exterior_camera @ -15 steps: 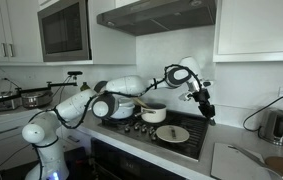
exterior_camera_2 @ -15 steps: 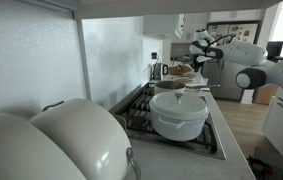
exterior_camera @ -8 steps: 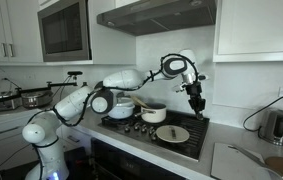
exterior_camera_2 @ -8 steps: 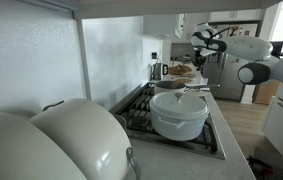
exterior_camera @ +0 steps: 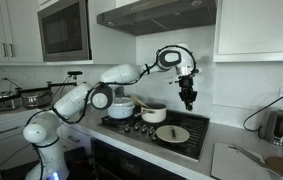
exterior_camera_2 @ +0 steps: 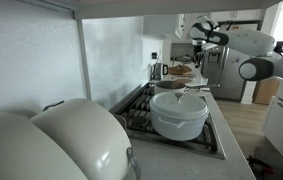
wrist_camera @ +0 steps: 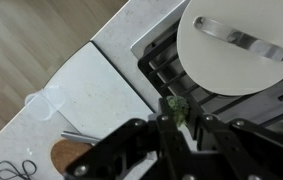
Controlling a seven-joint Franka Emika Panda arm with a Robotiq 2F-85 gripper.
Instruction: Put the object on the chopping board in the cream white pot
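Observation:
Next, my gripper should let go of the small green broccoli floret above the cream white pot (exterior_camera: 154,109) on the stove, so that it drops in.
My gripper (exterior_camera: 188,97) hangs high above the right side of the stove. In the wrist view the gripper (wrist_camera: 178,108) is shut on a small green leafy object (wrist_camera: 177,103) pinched between the fingertips. The cream white pot (exterior_camera: 154,113) sits on a back burner, below and to the left of the gripper. The brown chopping board (wrist_camera: 74,156) lies on the counter beside the stove with the end of a metal utensil on it; it also shows at the lower right of an exterior view (exterior_camera: 282,165).
A round grey disc with a metal handle (wrist_camera: 236,45) lies on the front burner (exterior_camera: 173,133). A larger white lidded pot (exterior_camera_2: 181,112) stands on the stove. An electric kettle (exterior_camera: 275,125) stands on the counter. The hood (exterior_camera: 161,14) hangs above the stove.
My gripper has risen and moved from the stove's right edge, on the board's side, toward the pots, still carrying the green object.

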